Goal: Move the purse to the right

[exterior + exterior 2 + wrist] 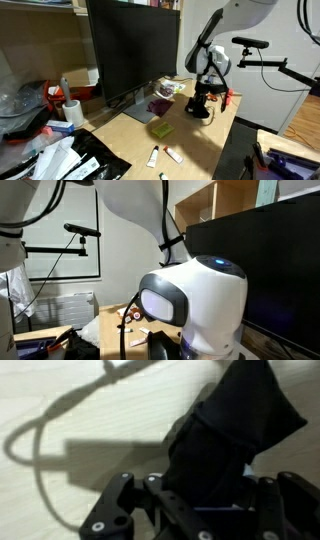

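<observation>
The purse will come to rest on the desk (pixel 196 105) between the yellow-green packet and the red object, where my gripper will let go of it.
The purse (pixel 200 108) is a small black soft bag sitting on the light wooden desk (pixel 190 135), near its right edge. In the wrist view the purse (pixel 230 430) fills the space between my fingers. My gripper (pixel 203 92) points straight down on it, and in the wrist view the gripper (pixel 200 500) is closed around the purse's dark fabric. In an exterior view the white arm joint (pixel 190 300) blocks the purse and the gripper.
A large black monitor (pixel 130 50) stands behind the purse. A yellow-green packet (pixel 161 129), a purple item (pixel 158 105) and three small tubes (pixel 155 155) lie on the desk. A red object (pixel 226 98) sits by the right edge. The shadow of a thin cable (pixel 40 450) loops beside the purse.
</observation>
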`<state>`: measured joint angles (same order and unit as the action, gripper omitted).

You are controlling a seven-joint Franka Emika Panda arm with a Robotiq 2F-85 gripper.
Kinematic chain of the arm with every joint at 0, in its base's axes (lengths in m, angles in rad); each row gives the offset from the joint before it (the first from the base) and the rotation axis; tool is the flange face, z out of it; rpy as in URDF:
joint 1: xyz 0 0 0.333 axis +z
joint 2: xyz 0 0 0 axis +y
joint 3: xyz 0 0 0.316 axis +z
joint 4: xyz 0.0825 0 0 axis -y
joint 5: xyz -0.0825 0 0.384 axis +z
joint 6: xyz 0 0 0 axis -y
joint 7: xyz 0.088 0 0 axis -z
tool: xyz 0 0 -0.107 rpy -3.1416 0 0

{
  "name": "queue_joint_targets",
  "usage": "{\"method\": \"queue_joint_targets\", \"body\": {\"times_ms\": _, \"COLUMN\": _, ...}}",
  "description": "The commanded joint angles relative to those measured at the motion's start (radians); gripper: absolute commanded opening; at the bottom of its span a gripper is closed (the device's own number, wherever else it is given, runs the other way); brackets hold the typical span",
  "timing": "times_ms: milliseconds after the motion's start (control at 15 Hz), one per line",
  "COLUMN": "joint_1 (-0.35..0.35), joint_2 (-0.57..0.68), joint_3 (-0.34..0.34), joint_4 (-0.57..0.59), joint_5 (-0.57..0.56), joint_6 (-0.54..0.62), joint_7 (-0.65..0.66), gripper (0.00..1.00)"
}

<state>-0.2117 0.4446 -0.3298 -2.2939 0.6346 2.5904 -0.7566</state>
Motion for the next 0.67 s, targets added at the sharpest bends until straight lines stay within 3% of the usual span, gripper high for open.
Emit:
{"method": "queue_joint_targets", "body": {"times_ms": 0, "joint_1": -0.101, "joint_2": -0.024, "joint_3": 0.091, "joint_4": 0.046, "joint_5": -0.168, "joint_6": -0.036, "joint_7": 0.014, "gripper": 0.05}}
{"method": "queue_joint_targets", "body": {"times_ms": 67, "joint_1": -0.097, "joint_2": -0.032, "joint_3": 0.100, "joint_4": 0.015, "joint_5": -0.165, "joint_6": 0.129, "joint_7": 0.062, "gripper": 0.05}}
{"method": "queue_joint_targets", "body": {"times_ms": 267, "joint_1": -0.156, "joint_2": -0.042, "joint_3": 0.163, "joint_4": -0.038, "joint_5": -0.139, "joint_6": 0.337, "joint_7": 0.129, "gripper": 0.05}}
{"method": "queue_joint_targets", "body": {"times_ms": 333, "joint_1": -0.120, "joint_2": -0.025, "joint_3": 0.144, "joint_4": -0.045, "joint_5": -0.059, "joint_6": 0.411, "joint_7": 0.058, "gripper": 0.05}}
{"method": "queue_joint_targets", "body": {"times_ms": 400, "joint_1": -0.130, "joint_2": -0.015, "joint_3": 0.160, "joint_4": -0.056, "joint_5": -0.054, "joint_6": 0.477, "joint_7": 0.060, "gripper": 0.05}}
{"method": "queue_joint_targets", "body": {"times_ms": 600, "joint_1": -0.163, "joint_2": 0.024, "joint_3": 0.202, "joint_4": -0.056, "joint_5": -0.075, "joint_6": 0.544, "joint_7": 0.016, "gripper": 0.05}}
